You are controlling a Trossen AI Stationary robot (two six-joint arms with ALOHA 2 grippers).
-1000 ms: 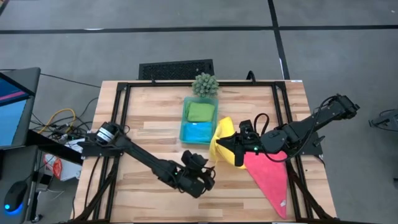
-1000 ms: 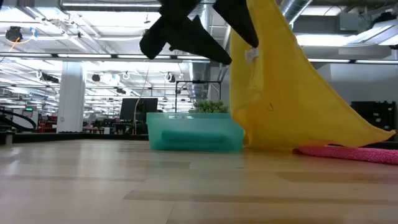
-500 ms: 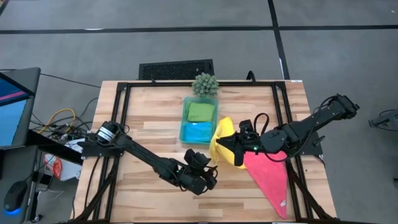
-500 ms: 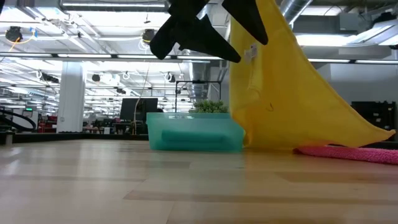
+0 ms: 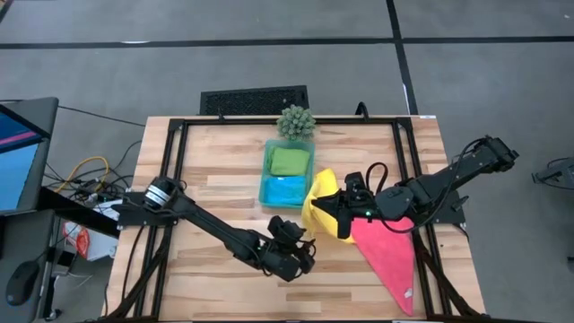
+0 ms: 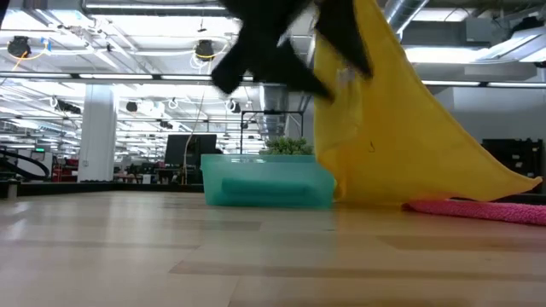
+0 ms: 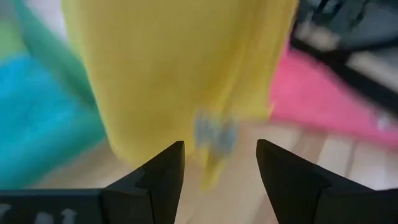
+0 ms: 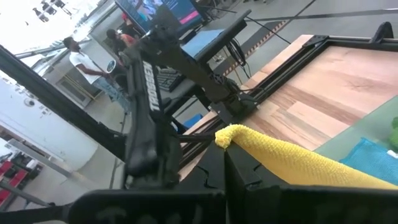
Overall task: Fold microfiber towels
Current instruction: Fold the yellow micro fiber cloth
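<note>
The yellow towel hangs loosely from my right gripper alone, so I need to use my left gripper to pinch the towel's corner [image 7: 213, 172] beside its sewn tag and stretch the towel before I fold it.
A yellow towel [image 6: 384, 128] hangs from my right gripper [image 5: 334, 215], which is shut on it above the table's middle. Its lower edge [image 6: 358, 198] rests on the wood, and one corner [image 6: 512, 183] lies over the pink towel [image 5: 390, 256], which is spread flat at the right. My left gripper [image 7: 221, 165] stands open just in front of the yellow towel [image 7: 180, 68], near its sewn tag [image 7: 214, 132], touching nothing. A green towel [image 5: 289, 160] and a blue towel [image 5: 282, 189] lie folded in the teal tray [image 5: 267, 170]. My right gripper pinches the yellow towel's upper end [image 8: 229, 135] between its two fingers, coming nearly level from the table's right. A rolled bit of cloth sticks out past the fingertips. The rest hangs down in a broad slack sheet, its lower edge on the table.
The teal tray [image 6: 269, 183] stands behind the hanging towel, with a spiky green plant [image 5: 296, 121] at its far end. Black frame rails [image 5: 179, 152] run along the table's sides. Bare wood [image 5: 215, 193] lies at the left and near side.
My left gripper has edged toward the hanging yellow towel, still open. The right gripper and the yellow towel have kept still.
</note>
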